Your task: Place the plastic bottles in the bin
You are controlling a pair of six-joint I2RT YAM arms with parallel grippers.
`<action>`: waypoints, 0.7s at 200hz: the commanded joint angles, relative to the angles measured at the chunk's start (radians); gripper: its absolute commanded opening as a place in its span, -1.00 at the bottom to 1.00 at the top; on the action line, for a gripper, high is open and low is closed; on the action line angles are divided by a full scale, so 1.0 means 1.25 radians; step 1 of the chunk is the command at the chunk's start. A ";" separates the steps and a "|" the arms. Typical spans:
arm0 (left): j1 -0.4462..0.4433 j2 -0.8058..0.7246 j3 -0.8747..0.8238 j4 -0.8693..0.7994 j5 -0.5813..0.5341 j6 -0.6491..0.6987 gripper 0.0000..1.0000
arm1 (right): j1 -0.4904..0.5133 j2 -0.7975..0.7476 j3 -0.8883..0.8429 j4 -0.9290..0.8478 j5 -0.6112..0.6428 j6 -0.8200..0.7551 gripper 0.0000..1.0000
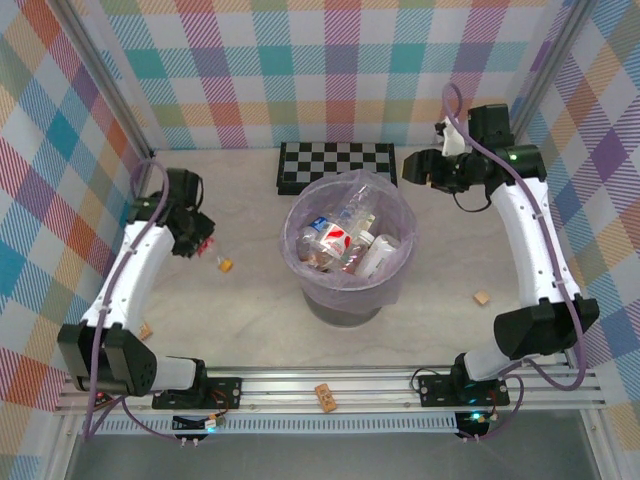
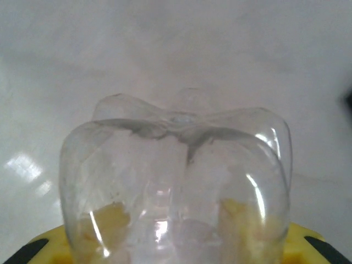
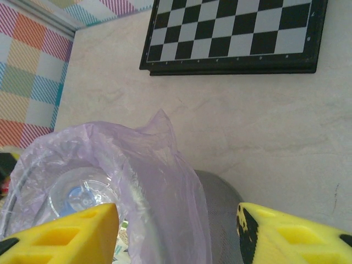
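Observation:
The robot's left gripper needs to release the clear plastic bottle on the blue-labelled bottle inside the bin (image 1: pixel 310 222), near the checkerboard side.
A clear plastic bottle (image 2: pixel 181 165) sits base-outward between my left gripper's yellow fingers (image 2: pixel 47 247), and my left gripper (image 2: pixel 176 250) is shut on it. From above, that gripper (image 1: pixel 198 236) hangs low over the table left of the bin, with a bit of red at its jaws. The bin (image 1: pixel 345 305), a grey bucket with a lavender bag, stands mid-table and holds several bottles (image 1: pixel 340 240). My right gripper (image 1: pixel 415 170) is open above the bin's far right rim. In the right wrist view my right gripper (image 3: pixel 176 236) straddles the bag edge and the grey bin wall (image 3: pixel 220 214), holding nothing.
A black-and-white checkerboard (image 1: pixel 335 165) lies behind the bin, also seen as the checkerboard (image 3: pixel 236 33) from the right wrist. Small tan blocks lie at left (image 1: pixel 226 264), right (image 1: pixel 482 298) and on the front rail (image 1: pixel 326 396). Plaid walls enclose the table.

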 commanded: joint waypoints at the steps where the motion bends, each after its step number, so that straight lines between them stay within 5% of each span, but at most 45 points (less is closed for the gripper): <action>1: -0.010 -0.046 0.121 -0.061 0.085 0.261 -0.43 | -0.008 -0.023 -0.009 -0.009 -0.006 0.010 0.19; 27: -0.031 -0.012 0.302 -0.127 0.272 0.388 -0.56 | -0.008 -0.024 -0.011 -0.007 -0.014 0.013 0.19; 62: -0.158 0.054 0.526 -0.197 0.372 0.537 -0.99 | -0.008 -0.033 -0.026 0.002 -0.029 0.022 0.19; 80: -0.203 0.081 0.593 -0.197 0.452 0.589 -1.00 | -0.007 -0.040 -0.032 0.000 -0.032 0.023 0.20; 140: -0.388 0.295 0.814 -0.326 0.334 0.689 -1.00 | -0.007 -0.069 -0.047 -0.015 -0.025 0.018 0.20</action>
